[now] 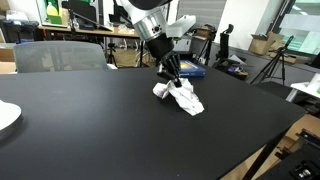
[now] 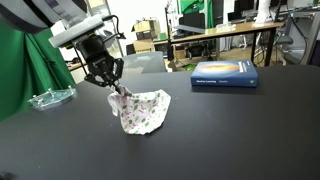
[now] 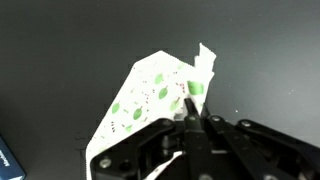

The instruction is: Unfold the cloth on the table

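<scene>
I should release my gripper from the cloth on the black table before the blue book point(image 1: 162, 105), a bit closer to the white plate.
The cloth point(image 2: 143, 110) is thin white fabric with small green and dark specks, lying partly lifted on the black table point(image 2: 230, 130). In both exterior views my gripper point(image 2: 113, 86) is shut on one corner of it, holding that corner a little above the tabletop while the rest drapes down. The cloth point(image 1: 183, 97) shows as a crumpled white heap under my gripper point(image 1: 174, 82). In the wrist view the cloth point(image 3: 150, 95) spreads away from my gripper point(image 3: 192, 103), whose fingers pinch its edge.
A blue book lies on the table beyond the cloth. A clear slab point(image 2: 50, 98) sits near the table edge. A white plate point(image 1: 6, 117) shows at the side. Chairs, desks and a tripod stand beyond the table.
</scene>
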